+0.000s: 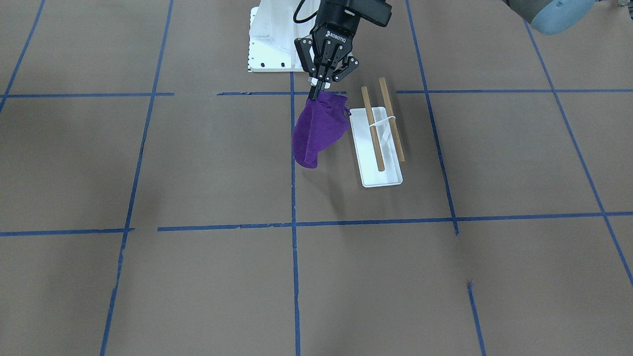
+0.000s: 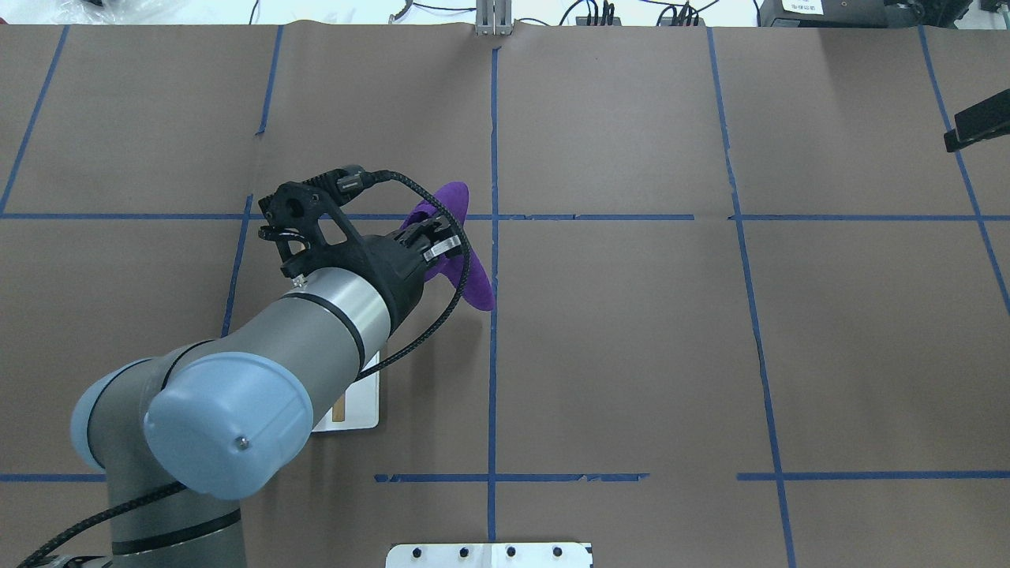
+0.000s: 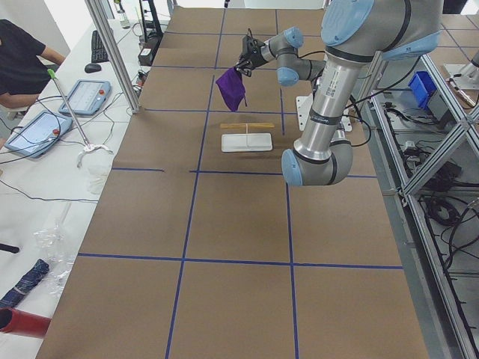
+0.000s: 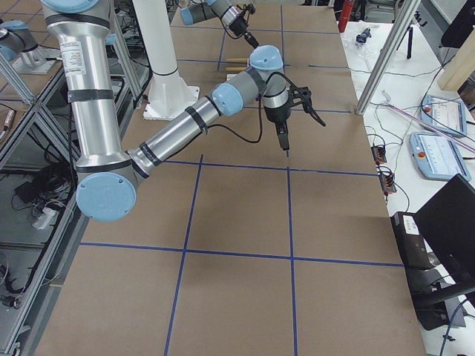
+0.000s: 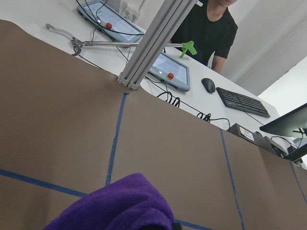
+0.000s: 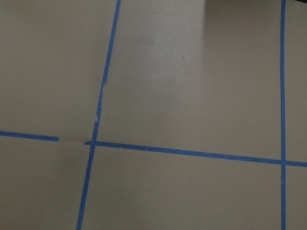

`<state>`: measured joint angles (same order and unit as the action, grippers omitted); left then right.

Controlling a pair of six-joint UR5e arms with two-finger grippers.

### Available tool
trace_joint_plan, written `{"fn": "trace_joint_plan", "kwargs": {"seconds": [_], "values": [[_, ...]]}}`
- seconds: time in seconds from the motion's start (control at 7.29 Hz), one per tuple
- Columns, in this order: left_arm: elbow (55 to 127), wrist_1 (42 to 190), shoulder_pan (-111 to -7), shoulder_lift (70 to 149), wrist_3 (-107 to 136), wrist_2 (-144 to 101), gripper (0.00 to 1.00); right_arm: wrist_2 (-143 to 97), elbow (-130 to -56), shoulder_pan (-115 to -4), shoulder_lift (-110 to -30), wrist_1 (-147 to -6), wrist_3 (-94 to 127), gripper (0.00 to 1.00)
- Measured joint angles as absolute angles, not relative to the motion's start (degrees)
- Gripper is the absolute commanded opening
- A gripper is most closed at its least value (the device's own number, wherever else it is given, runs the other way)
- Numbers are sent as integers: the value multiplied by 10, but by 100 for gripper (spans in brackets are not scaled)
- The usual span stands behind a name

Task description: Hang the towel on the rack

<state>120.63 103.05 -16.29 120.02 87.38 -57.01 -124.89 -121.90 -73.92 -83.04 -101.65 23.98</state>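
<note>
Next, I let go of the deep-purple towel with my left gripper across the middle of the rack's wooden dowels (image 1: 381, 136), above the white base.
My left gripper (image 1: 317, 86) is shut on the top edge of the deep-purple towel (image 1: 319, 128). The towel hangs bunched below it, clear of the table, beside the rack (image 1: 381, 126) and not touching it. The rack's two wooden dowels lie parallel over its white base (image 1: 381, 175). In the overhead view my left arm hides most of the rack; the towel (image 2: 452, 203) shows past the gripper (image 2: 432, 237). The towel fills the bottom of the left wrist view (image 5: 120, 206). My right gripper (image 4: 286, 139) hangs over bare table, far from both; I cannot tell its state.
The white bolted robot pedestal (image 1: 269, 44) stands just behind the rack. Brown paper with blue tape lines (image 1: 294, 222) covers the table. An operator (image 3: 22, 60), tablets and a keyboard are beyond the far table edge. An aluminium post (image 5: 153, 38) stands at that edge.
</note>
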Motion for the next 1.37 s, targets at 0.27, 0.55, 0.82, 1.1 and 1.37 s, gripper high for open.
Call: {"fn": "trace_joint_plan", "kwargs": {"seconds": [0.27,0.55,0.82,1.1,1.37], "values": [[1212,1019,-133,1150,874,-530,0,-1265,-1215,-755,-830,-1102,180,100],[1245,1017,-124,1079,874,-507,0,-1267,-1203,-761,-830,-1148,140,100],[1322,1018,-133,977,874,-501,0,-1268,-1194,-765,-829,-1166,121,100],[1341,1018,-141,941,874,-493,0,-1269,-1192,-765,-828,-1169,118,100],[1324,1018,-139,933,874,-489,0,-1274,-1191,-765,-827,-1168,118,100]]}}
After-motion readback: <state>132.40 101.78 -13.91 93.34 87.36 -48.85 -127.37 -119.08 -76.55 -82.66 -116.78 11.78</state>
